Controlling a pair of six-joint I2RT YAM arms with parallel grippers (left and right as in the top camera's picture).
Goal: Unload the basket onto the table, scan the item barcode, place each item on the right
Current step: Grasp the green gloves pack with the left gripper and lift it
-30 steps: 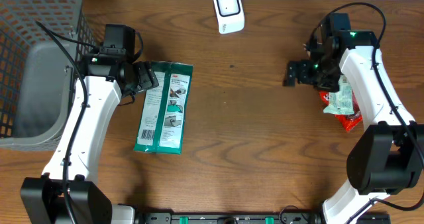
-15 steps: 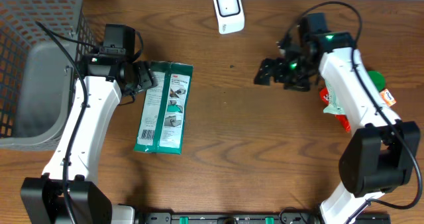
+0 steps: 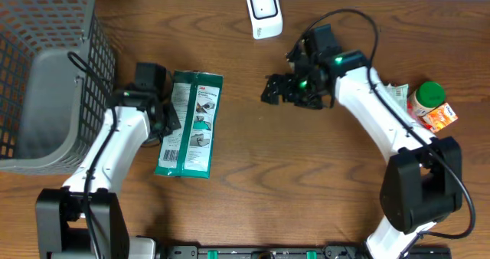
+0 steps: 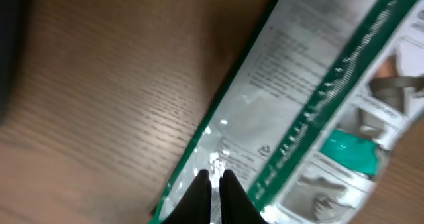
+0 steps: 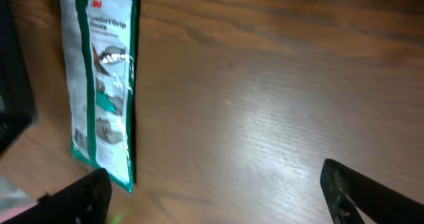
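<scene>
I will close my right gripper on the free long edge (image 3: 215, 131) (image 5: 132, 120) of the green and white package, opposite the edge that my empty left gripper is near.
The item, a flat green and white package (image 3: 193, 121), lies on the wooden table left of centre, with a barcode near its lower left corner (image 3: 174, 153). My left gripper (image 3: 165, 121) sits at the package's left edge. In the left wrist view its fingers (image 4: 213, 177) are shut and empty over the shiny margin of the package (image 4: 318, 98). The white scanner (image 3: 263, 11) stands at the far edge, top centre. My right gripper (image 3: 277, 90) hovers open over bare wood right of the package. Its wrist view shows the package (image 5: 103, 85) at the left, beyond its spread fingers (image 5: 212, 181).
A grey plastic basket (image 3: 99, 37) fills the far left corner, close to the left arm. At the right edge stand a green-lidded jar (image 3: 429, 96), an orange pack (image 3: 442, 116) and a white packet (image 3: 398, 96).
My left gripper slid toward me along the package's left edge and closed there. The right arm swung left from the items at the right toward the table's middle, staying open.
</scene>
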